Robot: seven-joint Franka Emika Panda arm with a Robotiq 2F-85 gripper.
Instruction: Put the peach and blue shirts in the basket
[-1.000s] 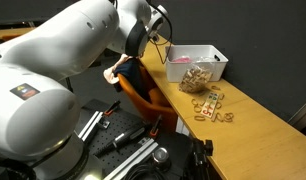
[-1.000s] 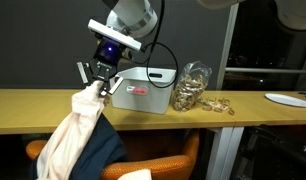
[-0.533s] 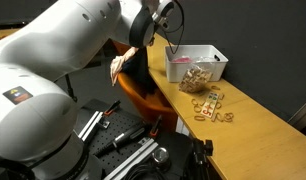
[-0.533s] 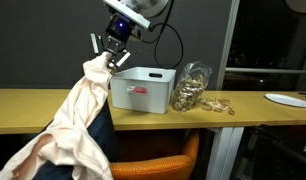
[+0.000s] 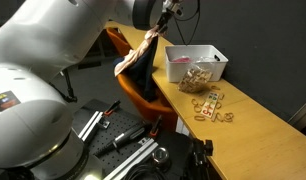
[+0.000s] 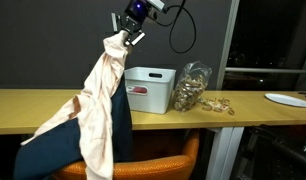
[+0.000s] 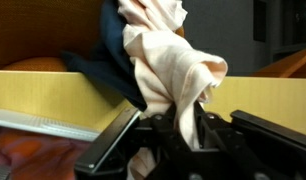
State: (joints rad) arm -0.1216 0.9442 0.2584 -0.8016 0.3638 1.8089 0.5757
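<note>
My gripper is going to release the peach shirt over the basket's rim (image 5: 176, 68) nearest the orange chair, beside the clear bag.
My gripper (image 6: 122, 37) is raised high above the table's front edge, left of the basket (image 6: 150, 92), a white bin standing on the table. It is shut on the top of the peach shirt (image 6: 98, 100), which hangs in a long drape down to the orange chair. The blue shirt (image 6: 61, 152) trails beside and below it, partly lifted; whether it is pinched too does not show. In the wrist view the peach shirt (image 7: 168, 60) is bunched between the jaws of my gripper (image 7: 183, 125), with the blue shirt (image 7: 105, 55) behind it. In an exterior view, both shirts (image 5: 143, 68) hang just before the basket (image 5: 196, 62).
An orange chair (image 6: 153, 165) stands under the table edge below the hanging cloth. A clear bag of wooden bits (image 6: 193, 85) stands against the basket's right side, with tan rings (image 5: 211, 105) scattered beyond. A white plate (image 6: 289, 98) lies at the far right. A black cable loops above the basket.
My gripper has risen and shifted toward the basket, pulling the peach shirt taller and lifting more of the blue shirt off the chair.
</note>
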